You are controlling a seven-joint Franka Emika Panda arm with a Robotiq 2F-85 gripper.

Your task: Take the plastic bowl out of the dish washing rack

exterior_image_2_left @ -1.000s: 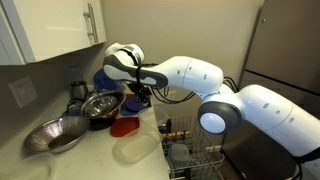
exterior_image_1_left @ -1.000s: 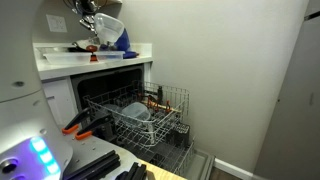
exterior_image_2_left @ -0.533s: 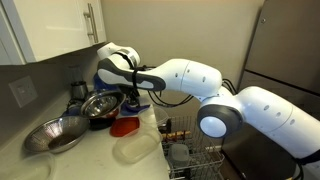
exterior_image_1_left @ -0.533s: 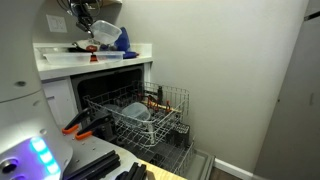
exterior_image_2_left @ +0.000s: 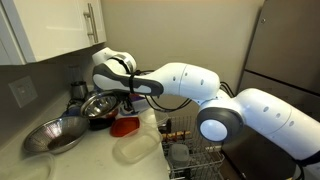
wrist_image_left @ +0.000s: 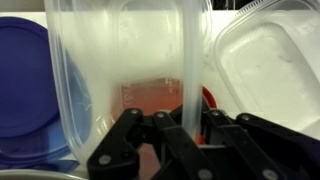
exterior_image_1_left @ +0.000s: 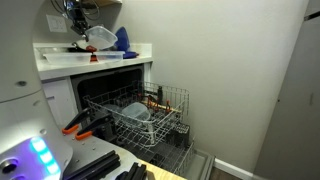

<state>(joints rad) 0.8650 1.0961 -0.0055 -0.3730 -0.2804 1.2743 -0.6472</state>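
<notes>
My gripper is to release the plastic bowl over the red lid on the counter (exterior_image_1_left: 83,47) (wrist_image_left: 152,115), beside the clear container.
My gripper (wrist_image_left: 186,118) is shut on the wall of the plastic bowl (wrist_image_left: 120,60), a pale translucent bowl that fills the wrist view. In an exterior view the gripper (exterior_image_1_left: 78,20) holds the bowl (exterior_image_1_left: 99,38) just above the white counter (exterior_image_1_left: 60,60), up and to the left of the dish washing rack (exterior_image_1_left: 170,103). The grey wire rack is pulled out of the open dishwasher; it also shows at the bottom of an exterior view (exterior_image_2_left: 200,152). There the arm hides most of the bowl and the gripper (exterior_image_2_left: 134,96) hangs over the counter.
On the counter lie a blue lid (wrist_image_left: 25,85), a red lid (exterior_image_2_left: 124,126), a clear container (exterior_image_2_left: 135,148) and metal bowls (exterior_image_2_left: 56,134). A smaller pale dish (exterior_image_1_left: 136,112) stays in the rack. A fridge (exterior_image_2_left: 285,60) stands beside the rack.
My gripper has carried the bowl further over the counter, away from the rack, and a little lower. Nothing in the rack has moved.
</notes>
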